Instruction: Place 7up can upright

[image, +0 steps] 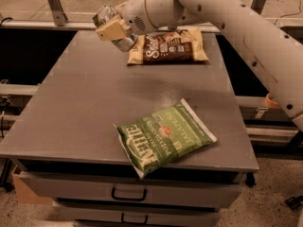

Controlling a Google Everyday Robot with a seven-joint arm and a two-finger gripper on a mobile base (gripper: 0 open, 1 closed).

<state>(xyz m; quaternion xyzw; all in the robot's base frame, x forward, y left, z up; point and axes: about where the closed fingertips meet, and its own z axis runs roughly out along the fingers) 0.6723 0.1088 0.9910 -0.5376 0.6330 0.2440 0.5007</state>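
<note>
The robot's gripper should release the 7up can, still held above the grey table, on the table (139,85) between the brown chip bag and the green chip bag.
My gripper (113,30) is over the far left part of the grey table (85,108), held above the surface. It is shut on the 7up can (102,16), a small pale silvery-green can. The can is tilted in the grip and its ends stick out on either side of the beige finger pads (112,30). Much of the can is hidden by the fingers. The white arm (222,13) reaches in from the upper right.
A brown and cream chip bag (168,47) lies at the far edge, just right of the gripper. A green Kettle chip bag (163,137) lies near the front edge. Drawers (128,193) are below the tabletop. Dark gaps flank the table.
</note>
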